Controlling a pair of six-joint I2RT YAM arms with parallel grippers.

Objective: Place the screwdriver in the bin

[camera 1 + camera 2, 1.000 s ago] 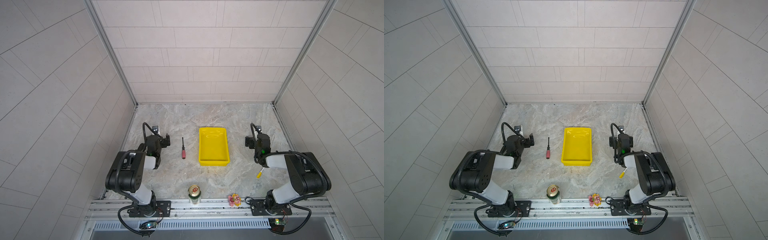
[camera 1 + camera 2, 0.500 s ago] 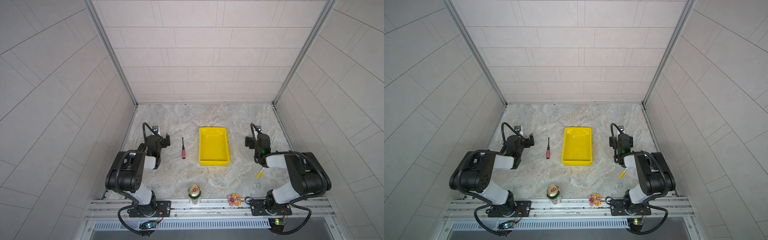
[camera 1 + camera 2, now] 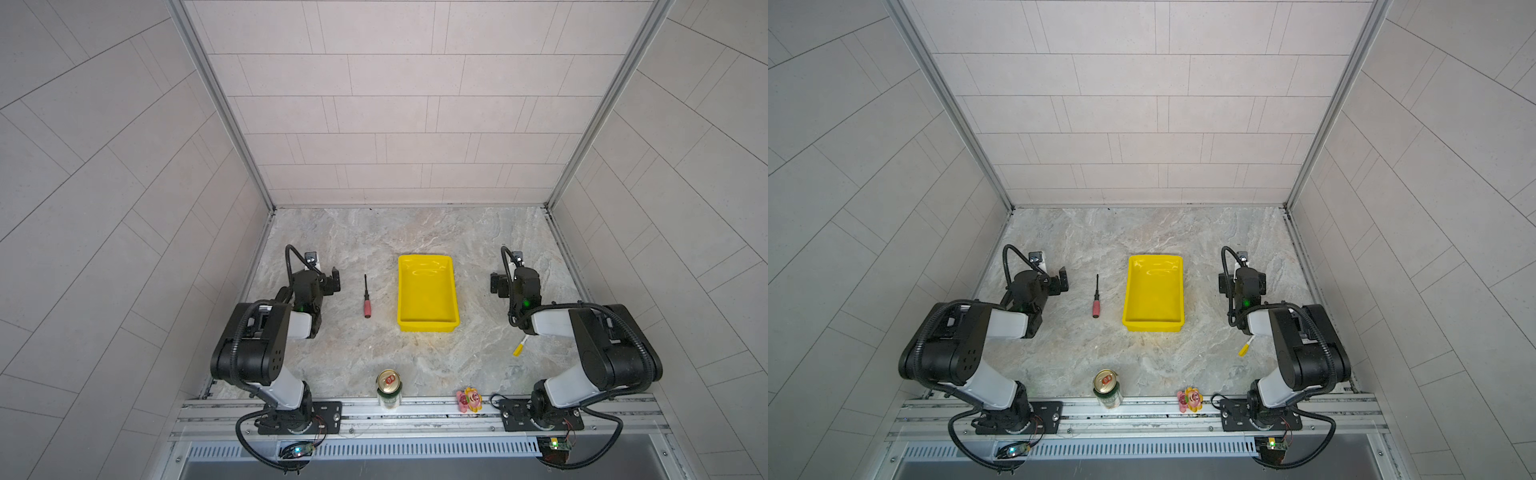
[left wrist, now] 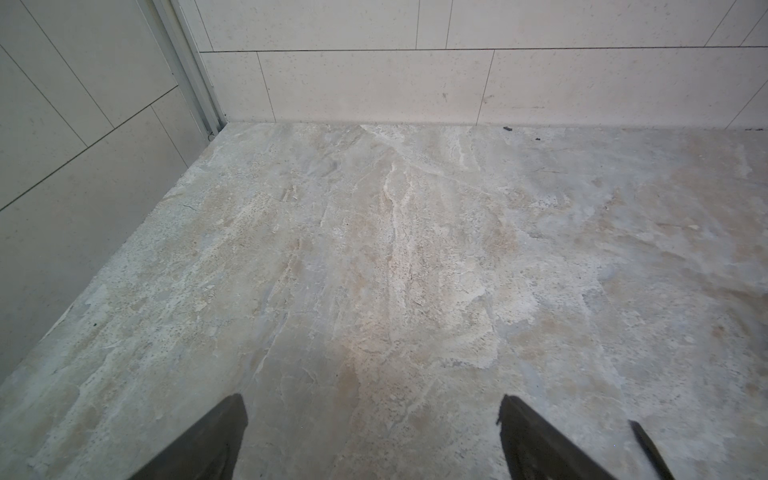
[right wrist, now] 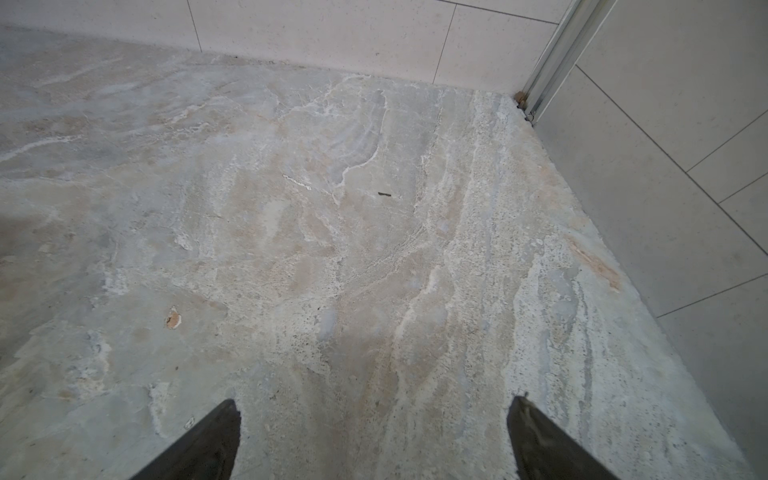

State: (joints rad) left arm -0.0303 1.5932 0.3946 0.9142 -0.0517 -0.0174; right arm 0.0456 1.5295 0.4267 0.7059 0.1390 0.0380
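Note:
Next, I close my left gripper on the red-pink handle (image 3: 367,304) of the screwdriver, at its end toward the thin black stem.
The screwdriver (image 3: 367,298) (image 3: 1096,297), with a red-pink handle and a thin black shaft, lies flat on the marble floor just left of the bin. Its shaft points toward the back wall. The bin (image 3: 427,299) (image 3: 1154,297) is a shallow yellow tray in the middle, with nothing in it. My left gripper (image 3: 332,283) (image 3: 1061,281) (image 4: 372,405) rests low, left of the screwdriver, open and holding nothing. My right gripper (image 3: 497,285) (image 3: 1223,285) (image 5: 374,405) rests right of the bin, also open and holding nothing. The left wrist view shows the screwdriver's shaft; neither wrist view shows the bin.
A drink can (image 3: 389,388) stands at the front edge. A small pink and yellow flower toy (image 3: 469,399) sits to its right. A white stick with a yellow end (image 3: 519,347) lies by the right arm. Tiled walls close three sides.

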